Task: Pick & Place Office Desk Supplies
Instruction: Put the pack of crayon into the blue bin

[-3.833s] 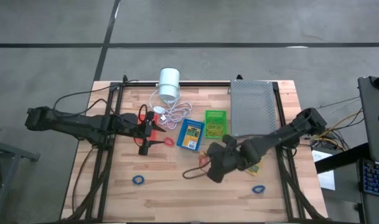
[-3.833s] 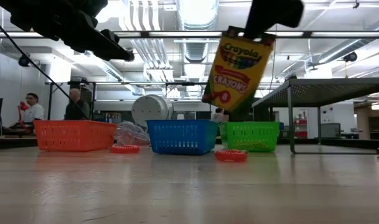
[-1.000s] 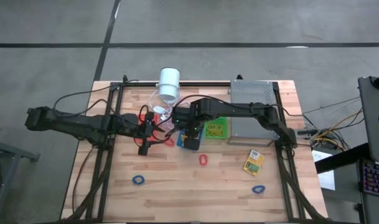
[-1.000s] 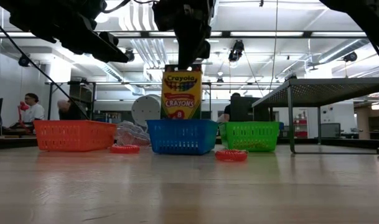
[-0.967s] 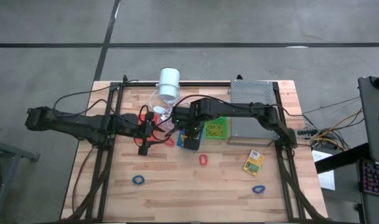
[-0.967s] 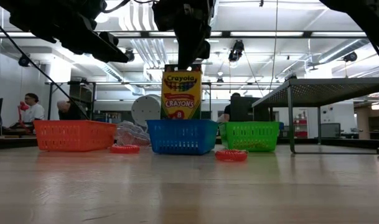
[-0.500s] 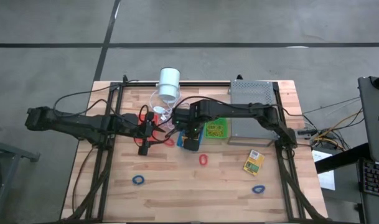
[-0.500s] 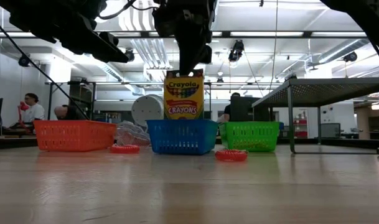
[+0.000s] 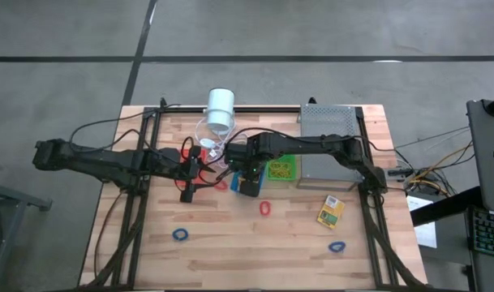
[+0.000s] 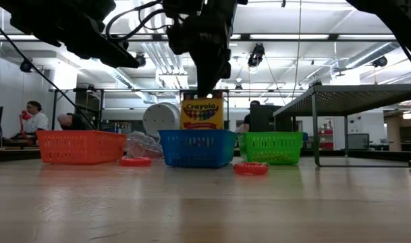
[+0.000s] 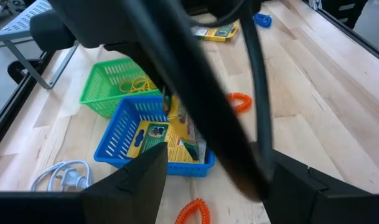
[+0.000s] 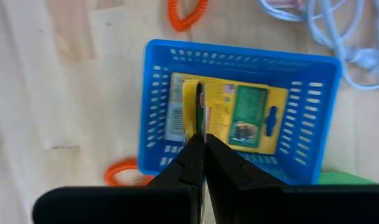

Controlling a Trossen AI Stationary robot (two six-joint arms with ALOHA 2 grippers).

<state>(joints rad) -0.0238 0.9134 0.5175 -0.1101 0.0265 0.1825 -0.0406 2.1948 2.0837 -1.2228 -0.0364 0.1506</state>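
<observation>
My right gripper is to place the yellow-green crayon box in the blue basket. Next, I let go of it on top of the flat crayon box (image 9: 247, 183) (image 12: 215, 116).
My right gripper (image 10: 207, 86) is shut on an upright yellow-green crayon box (image 10: 202, 113) over the blue basket (image 10: 197, 148); the box's lower half is sunk behind the basket wall. The right wrist view shows the box edge-on (image 12: 191, 106) above another crayon box (image 12: 239, 118) lying flat in the basket. The green basket (image 9: 281, 169) stands just right of the blue one. Left of them, my left gripper (image 9: 191, 174) hangs open by the red-orange basket (image 10: 81, 146), touching nothing. My right gripper pinches the crayon box's top end (image 10: 204, 99) between its two fingers, coming from above and pointing down. The box hangs upright below the fingers, its lower part inside the blue basket. Whether its bottom rests on anything, I cannot tell.
A third crayon box (image 9: 331, 212) lies on the table at the right. Rubber bands are scattered: red (image 9: 265, 208), red (image 9: 221, 185), blue (image 9: 180, 235), blue (image 9: 337, 246). A white cylinder with cord (image 9: 221, 109) and a grey perforated tray (image 9: 329, 138) stand at the far edge.
My right gripper has gone down over the blue basket with the crayon box still upright. The box, which stood almost wholly above the basket rim, now has its lower half inside it.
</observation>
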